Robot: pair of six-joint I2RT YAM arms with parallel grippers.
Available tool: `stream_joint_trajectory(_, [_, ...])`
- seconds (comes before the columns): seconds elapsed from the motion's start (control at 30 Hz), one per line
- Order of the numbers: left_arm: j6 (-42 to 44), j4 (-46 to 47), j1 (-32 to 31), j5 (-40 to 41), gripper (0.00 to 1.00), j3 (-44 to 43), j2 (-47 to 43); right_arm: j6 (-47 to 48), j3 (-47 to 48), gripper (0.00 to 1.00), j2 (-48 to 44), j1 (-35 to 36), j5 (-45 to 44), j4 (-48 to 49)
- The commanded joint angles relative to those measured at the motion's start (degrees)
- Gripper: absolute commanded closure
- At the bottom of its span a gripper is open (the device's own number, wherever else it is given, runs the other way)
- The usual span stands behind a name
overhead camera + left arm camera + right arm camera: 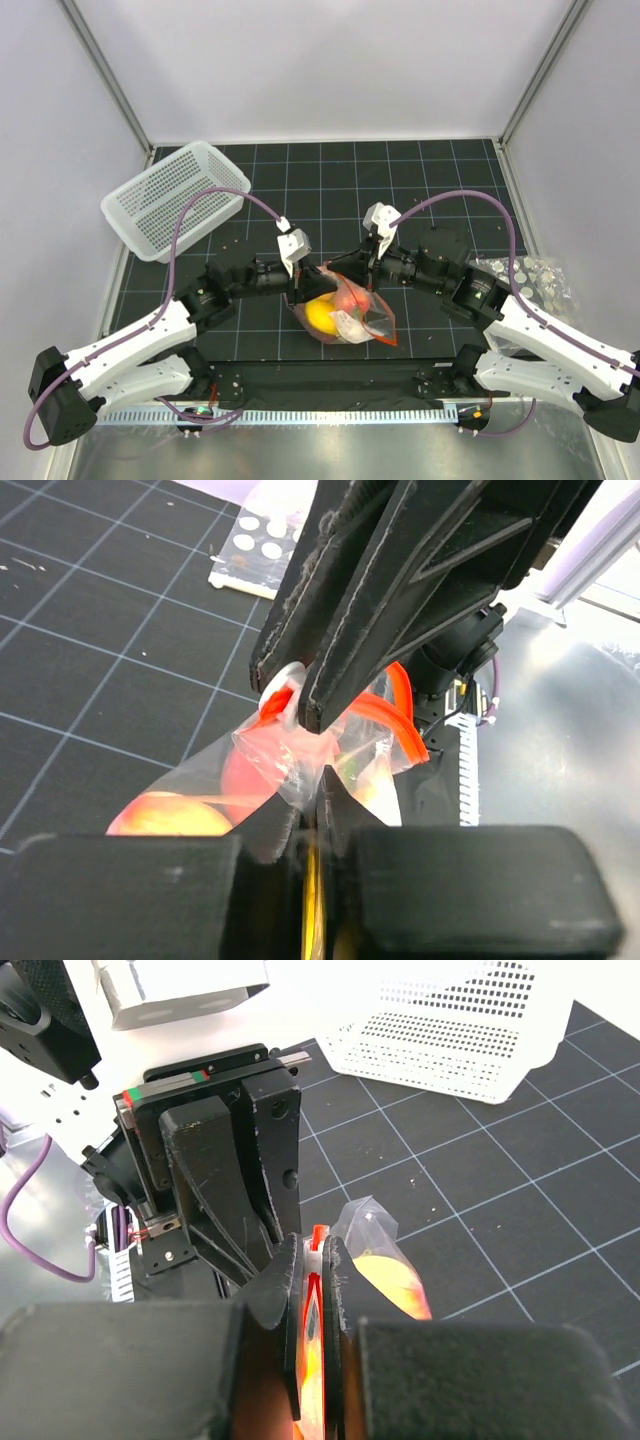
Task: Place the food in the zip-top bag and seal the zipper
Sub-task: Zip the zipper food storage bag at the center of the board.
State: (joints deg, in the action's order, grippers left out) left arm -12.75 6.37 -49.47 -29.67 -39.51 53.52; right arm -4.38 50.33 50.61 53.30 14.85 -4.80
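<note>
My left gripper holds clear plastic below the zipper; it should open, then take the zipper's end (275,705) before it pulls the zipper through the slider that my right gripper holds.
The clear zip-top bag (345,312) hangs from my grippers above the mat with toy fruits inside: a yellow pear (321,314) and a pink-red peach (250,772) show through the plastic. Its red-orange zipper (384,322) runs along the mouth. My left gripper (300,290) is shut on the bag's clear plastic (290,780) at the left end. My right gripper (352,274) is shut on the zipper strip (318,1250), its fingers (340,670) right in front of the left gripper. The bag's yellow fruit (392,1278) shows beside the right fingers.
A white perforated basket (175,198) lies tilted at the back left. A clear sheet with white dots (530,278) lies at the right edge of the mat. A white toothed rail (330,414) runs along the near edge.
</note>
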Motion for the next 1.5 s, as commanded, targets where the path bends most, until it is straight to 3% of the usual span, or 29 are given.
stream_joint_trajectory(0.0, [0.19, 2.24, 0.08, -0.13, 0.86, -2.77, -0.52, -0.71, 1.27, 0.99, -0.34, 0.31, -0.61, 1.72])
stream_joint_trajectory(0.03, [0.01, 2.24, 0.08, 0.14, 0.75, -2.68, -0.69, -1.15, 1.18, 0.99, -0.51, 0.32, -0.44, 1.72])
stream_joint_trajectory(0.17, [-0.08, 3.12, 0.08, -1.09, 0.56, -2.07, -2.62, -2.56, 1.62, 0.99, -0.86, 0.40, 1.93, 1.90])
stream_joint_trajectory(0.4, [-0.95, 5.58, 0.08, -1.53, 0.52, -0.75, -5.17, -4.23, 2.23, 0.99, -2.62, 0.32, 5.98, 1.28])
stream_joint_trajectory(0.47, [-0.96, 6.28, 0.08, -1.88, 0.59, -0.57, -5.61, -4.23, 2.23, 0.99, -2.71, 0.32, 6.68, 1.19])
stream_joint_trajectory(0.6, [-0.96, 6.90, 0.08, -2.23, 0.85, -0.22, -5.71, -4.49, 2.41, 0.99, -2.01, 0.32, 7.65, 1.28])
stream_joint_trajectory(0.7, [-0.96, 6.81, 0.08, -2.06, 0.97, -0.48, -5.18, -4.58, 2.67, 0.99, -1.04, 0.32, 8.61, 1.46])
stream_joint_trajectory(0.83, [-0.78, 6.72, 0.08, -1.62, 1.00, -0.49, -5.61, -3.71, 2.76, 0.99, -0.69, 0.32, 8.62, 1.11])
stream_joint_trajectory(1.17, [-1.40, 6.64, 0.08, 24.02, 1.00, 6.46, -18.44, -1.07, 1.79, 0.99, 1.85, 0.32, 0.88, 0.76])
stream_joint_trajectory(1.27, [-1.13, 3.13, 0.08, 36.58, 1.00, 7.42, -21.96, -0.80, 2.76, 0.99, 3.96, 0.32, 0.01, -0.47])
stream_joint_trajectory(1.3, [-1.57, 2.16, 0.17, 45.40, 1.00, 7.95, -23.97, -0.72, 3.28, 0.99, 4.23, 0.32, -0.26, -1.17])
stream_joint_trajectory(1.4, [-3.67, -2.75, 0.17, 60.99, 1.00, 9.27, -29.49, -0.63, 3.72, 0.99, 4.94, 0.32, -2.10, -2.23])
stream_joint_trajectory(1.43, [-4.03, -4.59, 0.08, 71.23, 1.00, 9.53, -30.74, -0.63, 3.90, 0.99, 4.85, 0.32, -3.15, -2.67])
stream_joint_trajectory(1.47, [-4.12, -6.18, 0.08, 74.72, 1.00, 9.62, -32.32, -0.63, 4.08, 0.99, 4.94, 0.32, -3.68, -3.20])
